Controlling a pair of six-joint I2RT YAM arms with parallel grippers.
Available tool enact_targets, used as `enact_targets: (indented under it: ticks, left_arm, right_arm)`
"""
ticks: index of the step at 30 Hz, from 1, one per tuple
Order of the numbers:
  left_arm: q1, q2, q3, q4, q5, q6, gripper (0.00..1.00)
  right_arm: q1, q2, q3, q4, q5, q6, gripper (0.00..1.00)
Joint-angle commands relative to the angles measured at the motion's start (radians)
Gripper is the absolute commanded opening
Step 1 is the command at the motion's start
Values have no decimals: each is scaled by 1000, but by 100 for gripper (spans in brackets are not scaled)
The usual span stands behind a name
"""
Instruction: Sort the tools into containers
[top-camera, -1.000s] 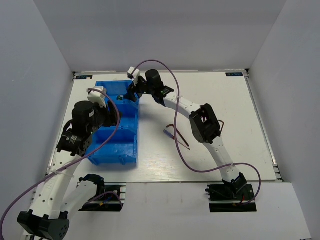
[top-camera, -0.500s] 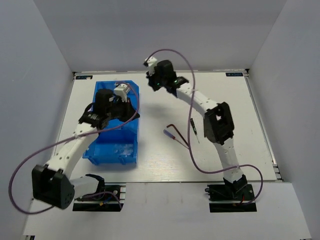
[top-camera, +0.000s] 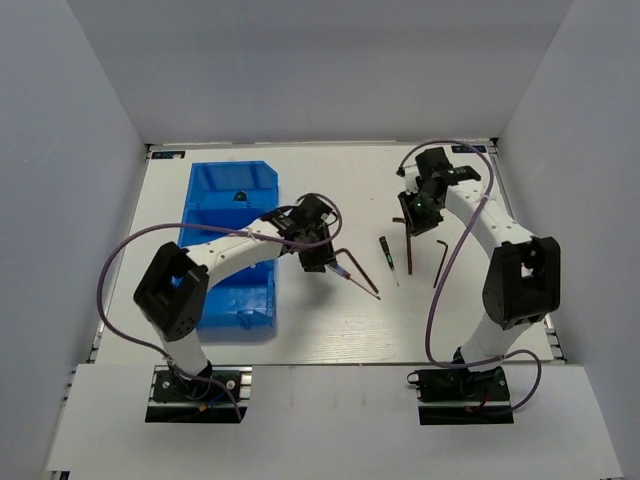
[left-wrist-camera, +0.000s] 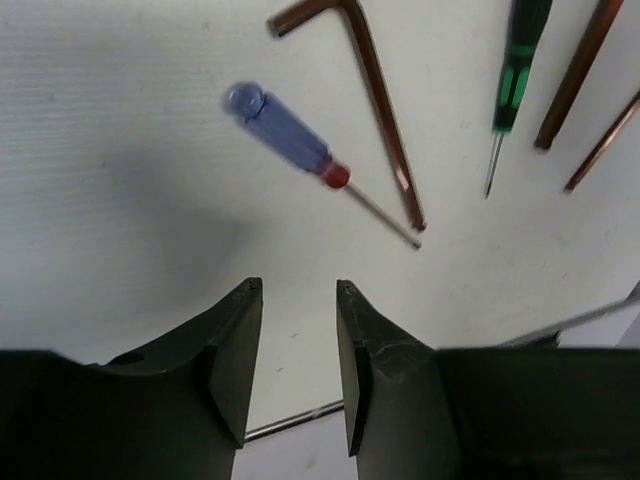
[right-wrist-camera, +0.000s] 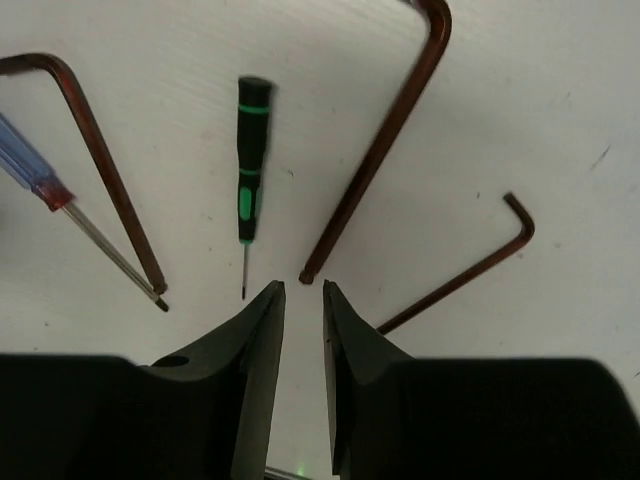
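Note:
Next, my left gripper grips the blue handle (top-camera: 342, 271) (left-wrist-camera: 303, 149) of the blue-handled screwdriver, close to the screwdriver's red collar.
Loose tools lie mid-table. A blue-handled screwdriver (top-camera: 338, 268) (left-wrist-camera: 285, 135) lies just ahead of my left gripper (top-camera: 320, 262) (left-wrist-camera: 298, 290), which is open and empty. Beside it rests a red-brown hex key (top-camera: 356, 263) (left-wrist-camera: 372, 95). A slim dark-green screwdriver (top-camera: 386, 251) (right-wrist-camera: 250, 160) and two more hex keys (right-wrist-camera: 385, 140) (right-wrist-camera: 470, 268) lie below my right gripper (top-camera: 409, 222) (right-wrist-camera: 303, 287). Its jaws stand a little apart with nothing between them, and the long hex key's end is just ahead of the tips. The blue containers (top-camera: 205, 290) stand at the left.
A small dark object (top-camera: 240, 196) lies in the far bin. The table's edge rail shows between the left fingers (left-wrist-camera: 235, 360). Grey walls close in the table on the left, back and right.
Both arms swung away from the blue bins to the loose tools in the middle of the table. The left now hovers by the blue screwdriver, the right over the hex keys.

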Motion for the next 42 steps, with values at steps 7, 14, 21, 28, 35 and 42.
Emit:
enact_targets:
  ticks: [7,14,21,28,35,42]
  left_arm:
    - [-57,286,313,-238,-221,-372,46]
    - [-67,334,361,-328,-269,-443,45]
    - [-67,400,394,-339,-290,-443,46]
    - [-85,441,433,-285,-290,-452,47]
    - [-85,518,531,-319,-293,-441,47]
    - [-105,422,468,-195,-268,-346,44]
  right_arm:
    - [-87,-181,-132,28,-102,111,30]
    - [-113,-253,-218,65,-129,125,30]
    - [-126,-261,-232,74,-187,125,30]
    - [-125,-264,-250,71,-238,74,28]
    - [-123,-273,-273,76,-261,73,28]
    - [-123,-273,-279,82,-263,64,28]
